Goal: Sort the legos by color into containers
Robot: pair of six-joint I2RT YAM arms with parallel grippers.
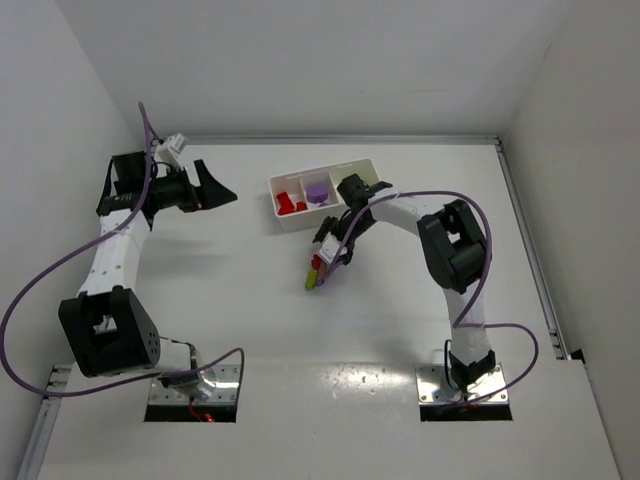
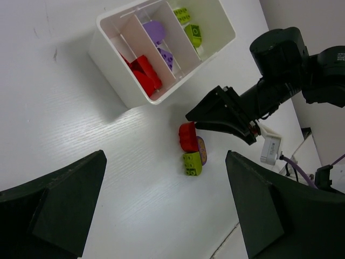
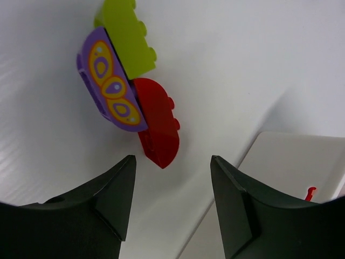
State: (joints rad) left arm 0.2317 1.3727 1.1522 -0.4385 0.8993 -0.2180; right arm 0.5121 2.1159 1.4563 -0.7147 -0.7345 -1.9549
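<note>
I should back off, as the red brick sits crooked to my right gripper beside the purple brick, then turn in line and take the red brick's loose end (image 3: 164, 147).
A white tray (image 1: 300, 222) with three compartments lies at the back middle; it also shows in the left wrist view (image 2: 108, 32). It holds red bricks (image 2: 143, 73), purple bricks (image 2: 156, 32) and lime green bricks (image 2: 191, 32), one colour per compartment. Three loose bricks lie touching on the table: a red one (image 3: 159, 127), a purple one with yellow ovals (image 3: 108, 81) and a lime green one (image 3: 126, 35). My right gripper (image 3: 172, 159) is open and empty, just above and beside the red brick. My left gripper (image 1: 215, 190) is open and empty, far to the left of the tray.
The loose cluster (image 1: 316, 270) lies in front of the tray. The right arm (image 1: 450, 245) reaches over the tray's right end. White walls enclose the table at the left, back and right.
</note>
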